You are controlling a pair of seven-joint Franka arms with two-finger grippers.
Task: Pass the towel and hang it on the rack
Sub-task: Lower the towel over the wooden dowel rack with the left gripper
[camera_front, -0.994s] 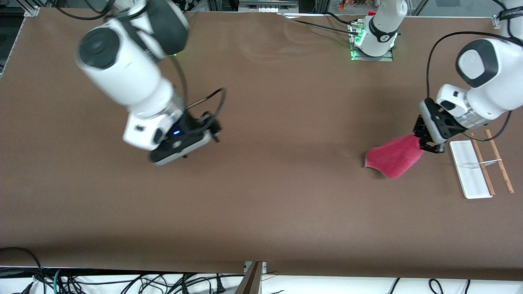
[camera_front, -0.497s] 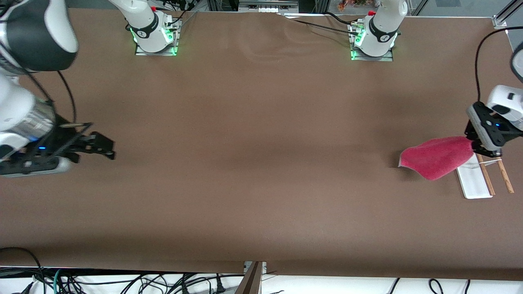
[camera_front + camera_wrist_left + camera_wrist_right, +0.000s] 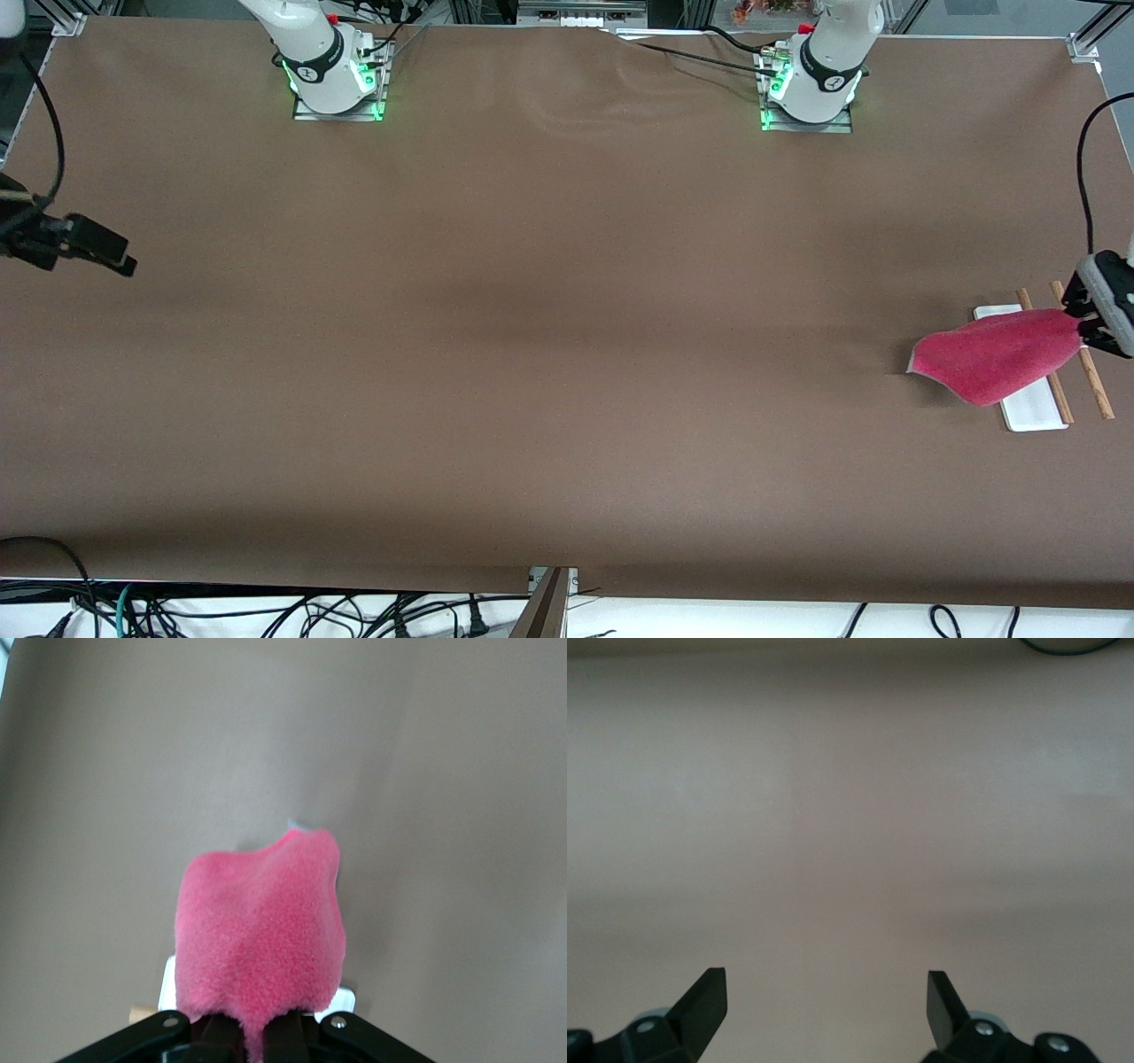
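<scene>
My left gripper is going to let go of the pink-red towel across both brown rods of the rack point(image 3: 1048, 349), partly covering the rack's white base. The towel is now in the air over the rack.
My left gripper point(image 3: 1083, 330) is shut on one end of the pink-red towel point(image 3: 997, 354) and holds it in the air over the rack point(image 3: 1032, 409). The towel hangs across the rack's white base and one brown rod point(image 3: 1059, 400); the second rod point(image 3: 1096, 385) shows beside it. In the left wrist view the towel point(image 3: 259, 935) fills the middle, pinched between the fingers point(image 3: 285, 1041), with the white base point(image 3: 344, 999) peeking out under it. My right gripper point(image 3: 113, 259) is open and empty, over the table at the right arm's end; its wrist view point(image 3: 826, 992) shows only bare table.
The brown table cover point(image 3: 567, 310) is wrinkled near the left arm's base point(image 3: 808, 89). The right arm's base point(image 3: 332, 75) stands at the same edge. The rack sits close to the table's edge at the left arm's end. Cables hang under the near edge.
My left gripper has carried the towel toward the left arm's end, from beside the rack to over it. My right arm has swung away to the right arm's end of the table.
</scene>
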